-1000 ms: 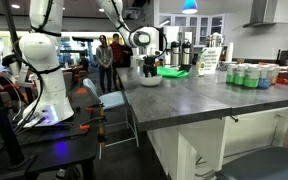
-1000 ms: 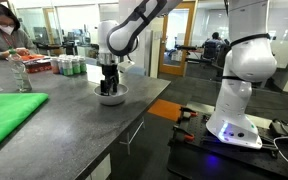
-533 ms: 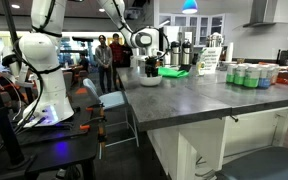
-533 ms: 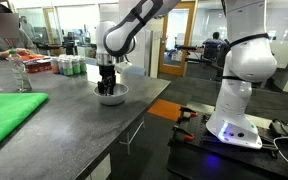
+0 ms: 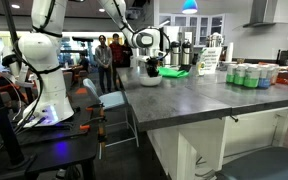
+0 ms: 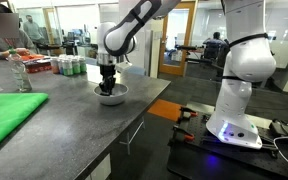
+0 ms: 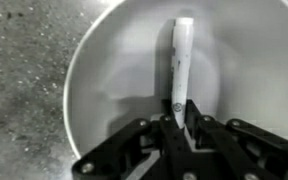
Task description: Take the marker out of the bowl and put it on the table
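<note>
My gripper will let go of the marker on the bare dark-grey table [image 5: 170,97] just in front of the white bowl.
The white bowl [image 5: 150,79] [image 6: 111,97] stands near the edge of the dark-grey table [image 5: 204,95] [image 6: 64,120]. In the wrist view its rim [image 7: 74,90] fills the frame, and the marker [image 7: 181,60], a slim pale stick here, lies inside it pointing away from me. My gripper [image 7: 182,118] reaches straight down into the bowl [image 5: 150,68] [image 6: 108,85], and its fingers are shut on the marker's near end. In both exterior views the marker is hidden by the gripper and the bowl wall.
A green cloth [image 6: 9,115] lies on the table, with a green item [image 5: 172,72] behind the bowl. Cans [image 5: 249,75] [image 6: 69,66], a bottle [image 6: 22,75] and a sign [image 5: 211,60] stand farther along. A white robot [image 5: 44,70] [image 6: 239,80] stands beside the table.
The jaws have shut on the marker's end inside the bowl. The arm has hardly moved.
</note>
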